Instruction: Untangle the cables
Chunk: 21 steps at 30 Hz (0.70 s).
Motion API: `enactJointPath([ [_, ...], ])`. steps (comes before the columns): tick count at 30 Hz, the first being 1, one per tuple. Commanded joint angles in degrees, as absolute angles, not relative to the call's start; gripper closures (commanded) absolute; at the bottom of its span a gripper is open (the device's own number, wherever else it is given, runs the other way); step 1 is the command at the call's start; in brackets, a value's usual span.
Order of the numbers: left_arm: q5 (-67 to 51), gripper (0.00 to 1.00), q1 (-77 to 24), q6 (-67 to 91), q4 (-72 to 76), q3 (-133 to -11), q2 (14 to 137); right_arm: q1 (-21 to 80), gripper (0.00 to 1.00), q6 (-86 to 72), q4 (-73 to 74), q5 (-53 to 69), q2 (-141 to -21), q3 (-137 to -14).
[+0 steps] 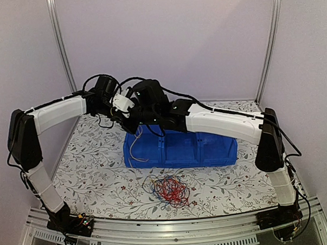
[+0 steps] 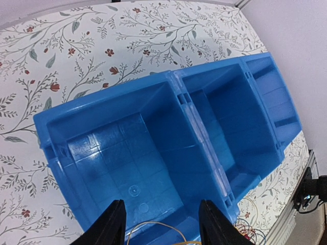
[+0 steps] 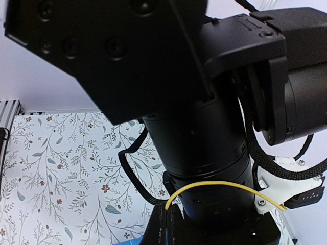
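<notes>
I need to next lower the yellow wire that my right gripper is holding up into the left compartment [image 1: 131, 159] of the blue bin, so my right gripper can let go of it there.
The cables [image 1: 167, 190], a loose tangle of red, yellow-tan and dark blue wires, lie on the floral table in front of the blue bin [image 1: 208, 153]. A bit of the tangle shows in the left wrist view [image 2: 250, 232]. One yellow wire [image 1: 133, 148] hangs from the grippers down the bin's left end. My right gripper [image 3: 168, 224] is shut on this yellow wire [image 3: 219, 184], close against the left arm's wrist. My left gripper [image 2: 161, 227] is open above the bin's left compartment [image 2: 122, 153], with a loop of the yellow wire [image 2: 153, 224] just below its jaws.
The blue bin has three compartments, all bare inside [image 2: 240, 117]. Both arms meet above its left end [image 1: 141, 110]. Thick black arm cables [image 3: 127, 168] hang near the right gripper. Metal posts [image 1: 59, 40] stand at the back corners, and a rail [image 1: 173, 230] runs along the near edge.
</notes>
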State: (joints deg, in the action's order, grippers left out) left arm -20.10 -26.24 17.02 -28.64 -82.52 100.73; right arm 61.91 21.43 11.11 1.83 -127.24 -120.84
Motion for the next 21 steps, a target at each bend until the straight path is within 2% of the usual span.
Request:
enactJointPath([
  [1,-19.78,0.51,-26.54,16.63,-28.92,-81.76,98.75,61.43,1.00,20.38,10.60,-1.53,-128.33,-123.79],
  [9,-19.09,0.51,-26.44,16.31,-28.92,-81.23,98.09,57.37,1.00,21.07,11.30,-3.24,-123.54,-121.87],
  [21,-21.48,0.51,-24.15,15.44,-29.10,-81.32,97.35,48.50,1.00,18.72,7.63,1.32,-116.59,-106.77],
])
